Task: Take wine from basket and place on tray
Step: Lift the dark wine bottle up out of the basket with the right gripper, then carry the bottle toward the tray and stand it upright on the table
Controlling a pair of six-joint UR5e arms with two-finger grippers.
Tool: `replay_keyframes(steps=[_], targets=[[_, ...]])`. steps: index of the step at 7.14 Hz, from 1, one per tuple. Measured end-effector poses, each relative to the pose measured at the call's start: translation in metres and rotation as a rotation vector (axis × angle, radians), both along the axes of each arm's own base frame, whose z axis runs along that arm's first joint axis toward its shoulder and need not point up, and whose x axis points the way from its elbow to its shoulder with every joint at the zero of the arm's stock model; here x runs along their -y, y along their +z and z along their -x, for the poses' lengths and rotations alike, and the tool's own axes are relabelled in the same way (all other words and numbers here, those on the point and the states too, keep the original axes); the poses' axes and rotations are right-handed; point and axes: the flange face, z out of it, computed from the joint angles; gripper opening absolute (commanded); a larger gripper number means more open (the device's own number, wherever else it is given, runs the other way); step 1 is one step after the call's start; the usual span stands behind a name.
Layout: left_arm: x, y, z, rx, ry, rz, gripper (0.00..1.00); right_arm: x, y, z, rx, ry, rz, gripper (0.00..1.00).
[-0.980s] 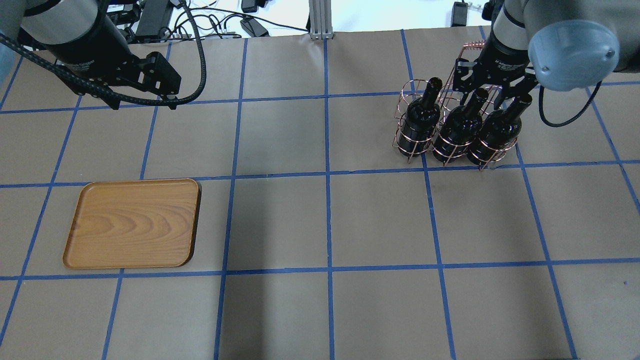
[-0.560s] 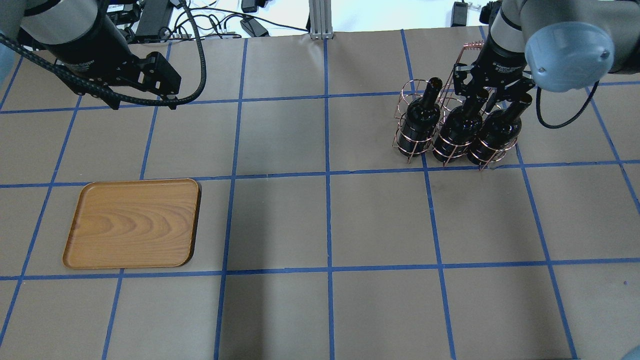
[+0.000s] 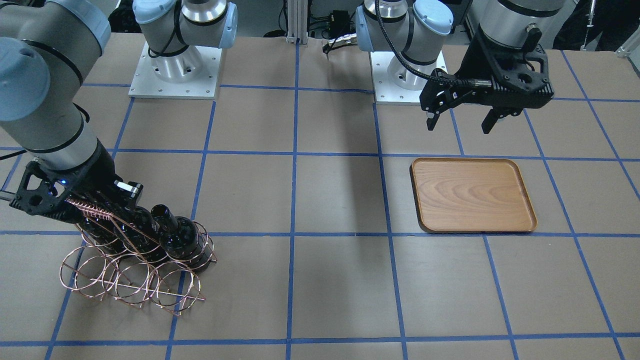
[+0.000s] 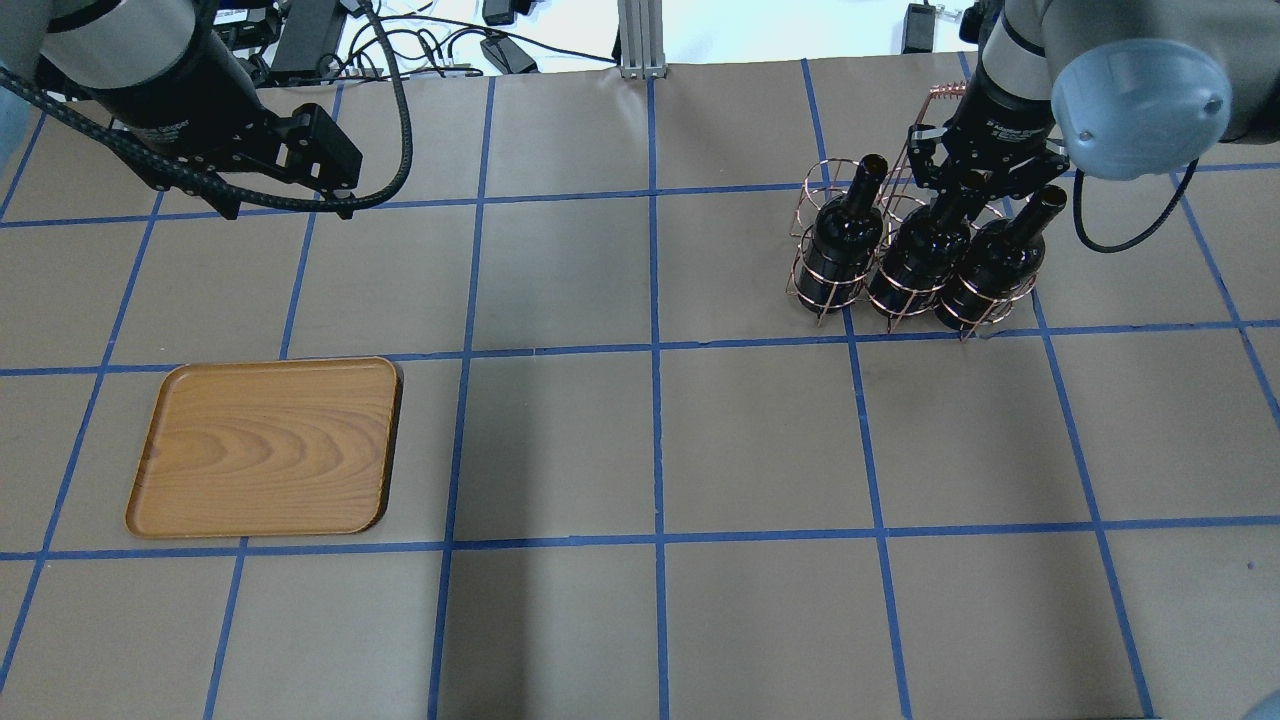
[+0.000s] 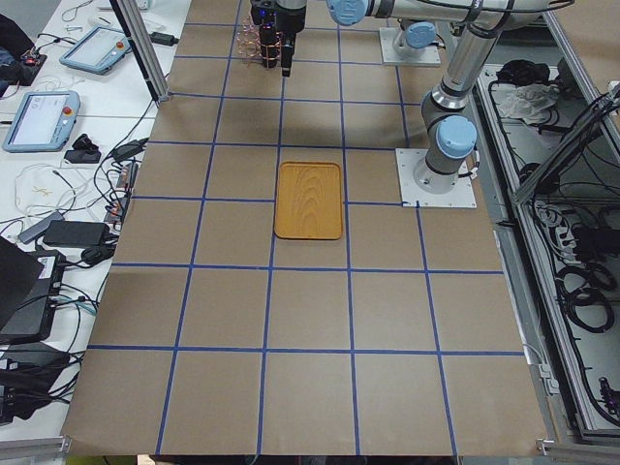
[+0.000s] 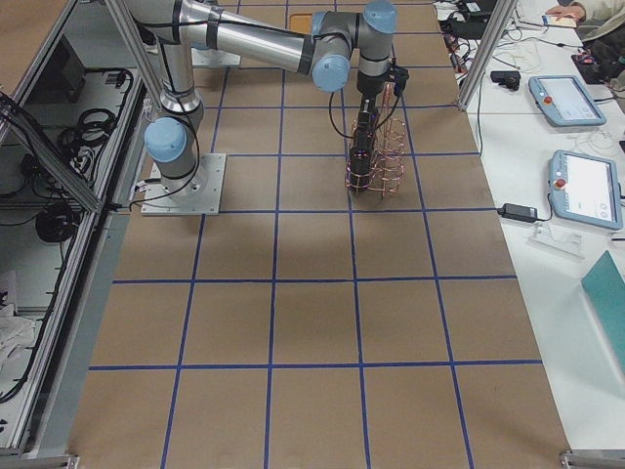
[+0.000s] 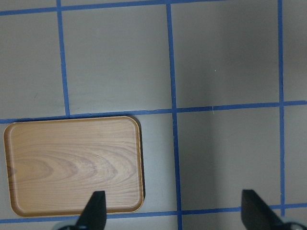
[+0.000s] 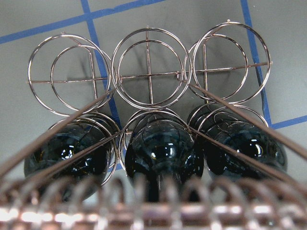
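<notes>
My right gripper should set the middle bottle, still in the copper wire basket, down on the table (image 3: 318, 198) between the basket and the tray.
Three dark wine bottles stand in the near row of the copper wire basket (image 4: 822, 180) at the far right. My right gripper (image 4: 958, 190) has come down behind the coiled handle and is shut on the neck of the middle bottle (image 4: 915, 262). The left bottle (image 4: 845, 240) and right bottle (image 4: 992, 262) stand free beside it. The right wrist view looks down on the middle bottle (image 8: 160, 148) and the basket's empty rings (image 8: 148, 74). The wooden tray (image 4: 265, 447) lies empty at the near left. My left gripper (image 4: 288, 210) hangs open and empty beyond the tray.
The table is brown paper with a blue tape grid. Cables and power bricks (image 4: 500, 50) lie along the far edge by a metal post (image 4: 640, 40). The basket's back row of rings (image 3: 130, 282) holds no bottles.
My right gripper's fingers have closed in from wide open onto the middle bottle's neck. The left arm, tray and basket have not moved.
</notes>
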Motion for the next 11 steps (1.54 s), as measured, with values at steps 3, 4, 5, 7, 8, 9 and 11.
replay_keyframes(steps=[3, 4, 5, 7, 8, 9, 11], targets=[[0.000, 0.000, 0.000, 0.000, 0.000, 0.000, 1.00, 0.000, 0.075, -0.010, 0.018, 0.016, 0.013, 0.22], [0.000, 0.000, 0.000, 0.000, -0.001, 0.000, 1.00, -0.013, 0.112, -0.015, 0.014, 0.020, 0.012, 0.22], [0.000, 0.000, 0.000, 0.000, -0.001, 0.000, 1.00, -0.034, 0.141, -0.017, 0.007, 0.018, 0.007, 0.22], [0.000, 0.000, 0.000, -0.001, -0.002, 0.000, 1.00, -0.075, 0.176, -0.034, 0.006, -0.020, 0.000, 0.22], [0.000, 0.000, 0.000, -0.001, -0.002, 0.000, 1.00, -0.087, 0.178, -0.062, 0.009, -0.036, -0.008, 0.22], [0.000, 0.000, 0.000, 0.000, -0.002, 0.000, 1.00, -0.098, 0.167, -0.107, 0.012, -0.033, -0.030, 0.23], [-0.001, 0.001, 0.000, 0.000, 0.000, 0.000, 1.00, -0.117, 0.130, -0.203, 0.019, -0.050, -0.048, 0.24]])
